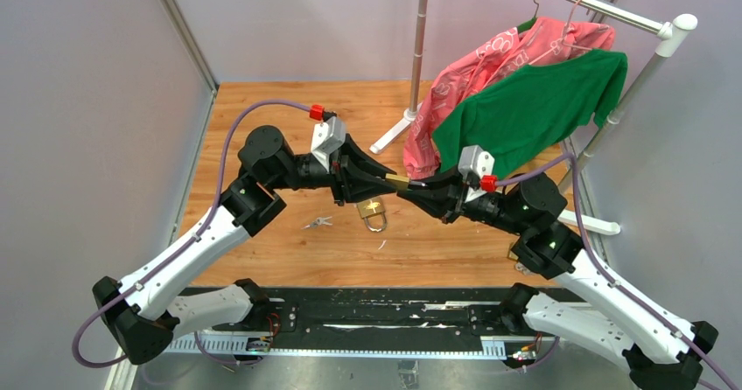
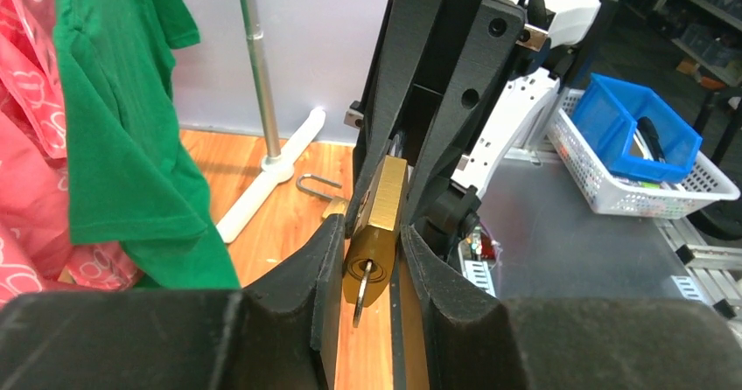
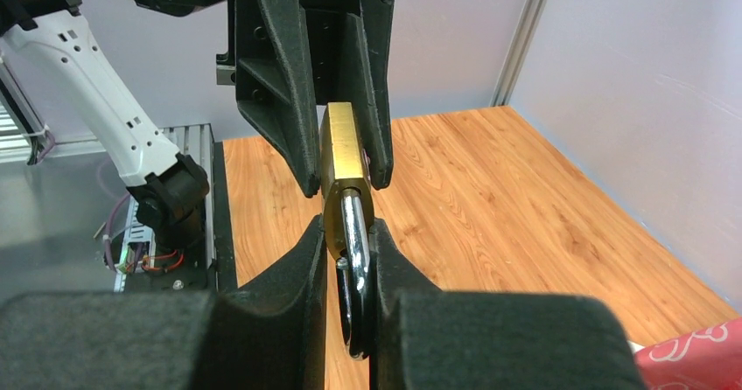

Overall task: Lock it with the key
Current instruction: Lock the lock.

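Note:
The padlock's keyhole end tips downward in my right gripper, so next my left gripper grabs the brass body (image 2: 387,192) while my right gripper opens and takes a straighter hold.
A brass padlock (image 1: 398,182) hangs in the air between both arms above the wooden table. My right gripper (image 3: 348,233) is shut on its chrome shackle (image 3: 353,233); one shackle leg seems to end just short of the body. My left gripper (image 2: 372,254) straddles the keyhole end of the padlock (image 2: 378,215). Its left pad touches the brass, and a thin gap shows at the right pad. The key (image 2: 361,289) sits in the keyhole, its bow hanging free below the body, untouched by either pad.
A second padlock (image 1: 374,213) lies on the table under the grippers, with loose keys (image 1: 319,222) to its left. A clothes rack with a green shirt (image 1: 534,101) and a pink garment (image 1: 490,66) stands back right. A basket holding a blue bin (image 2: 643,136) is off-table.

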